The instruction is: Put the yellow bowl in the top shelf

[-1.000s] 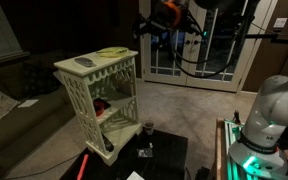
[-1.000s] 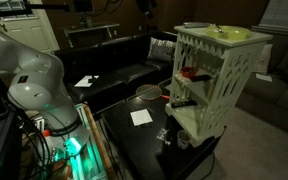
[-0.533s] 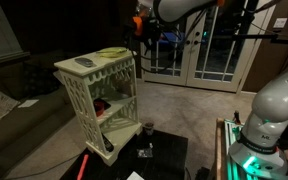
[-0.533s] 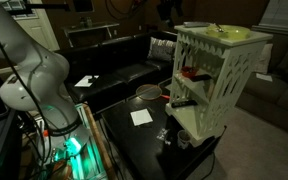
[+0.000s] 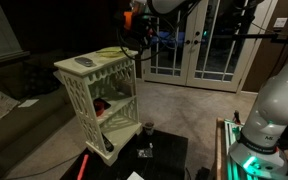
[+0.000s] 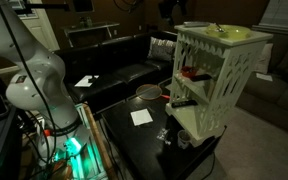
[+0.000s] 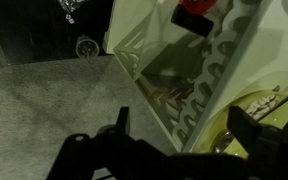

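Next, the gripper moves to the yellow bowl's rim (image 5: pixel 127 51) (image 7: pixel 209 142), on the side farthest from the dark grey oval dish, and closes there.
The yellow bowl (image 5: pixel 111 52) lies on the flat roof of the cream-white shelving unit (image 5: pixel 84 100), next to a dark grey oval dish (image 5: pixel 84 63). It also shows in the wrist view (image 7: pixel 252 118) and in an exterior view (image 6: pixel 225 31). My gripper (image 5: pixel 134 27) hangs in the air just beside and above the bowl's end of the unit. In the wrist view my gripper (image 7: pixel 184 130) is open and empty, with one finger (image 7: pixel 246 130) over the bowl's edge. The top shelf (image 6: pixel 206 78) inside the unit holds a red object (image 6: pixel 189 72).
A black low table (image 5: pixel 164 150) stands in front of the unit with a small glass (image 5: pixel 148 127) and a white paper (image 6: pixel 141 117) on it. A dark sofa (image 6: pixel 124 70) lies behind it. White French doors (image 5: pixel 199 50) are at the back.
My gripper has moved sideways from in front of the doors toward the shelving unit and now hangs near the yellow bowl. The bowl and oval dish have not moved.
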